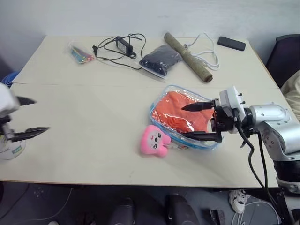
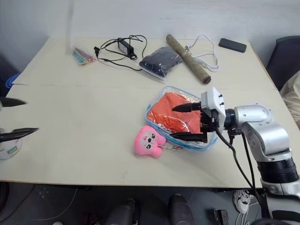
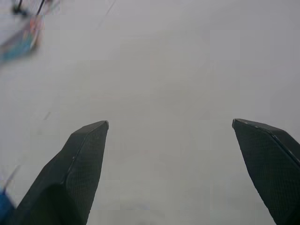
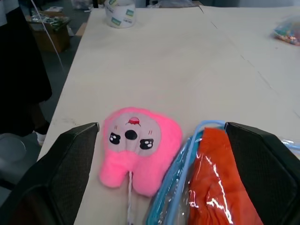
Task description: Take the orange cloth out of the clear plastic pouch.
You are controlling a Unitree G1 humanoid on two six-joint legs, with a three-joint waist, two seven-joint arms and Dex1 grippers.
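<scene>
My left gripper is to move next to the pink plush toy beside the pouch and close on the toy's rounded side (image 1: 145, 142) away from the pouch.
The orange cloth (image 1: 177, 112) lies folded inside the clear plastic pouch (image 1: 168, 89), which has light blue trim and rests flat on the table right of centre. My right gripper (image 1: 184, 122) reaches in from the right and is open. One finger is over the cloth's far part and the other runs along the pouch's near edge. In the right wrist view the cloth (image 4: 220, 187) and the pouch's blue rim (image 4: 186, 157) sit between the spread fingers. My left gripper (image 1: 41, 115) hangs open at the table's far left, above bare tabletop (image 3: 168, 70).
A pink plush toy (image 1: 154, 139) lies against the pouch's near left corner. A tape roll (image 1: 9, 150) sits at the left edge. Along the back are a small colourful bag (image 1: 80, 55), a charger with cable (image 1: 123, 45), a bag with dark contents (image 1: 159, 59), a rolled stick (image 1: 187, 56) and a phone (image 1: 231, 43).
</scene>
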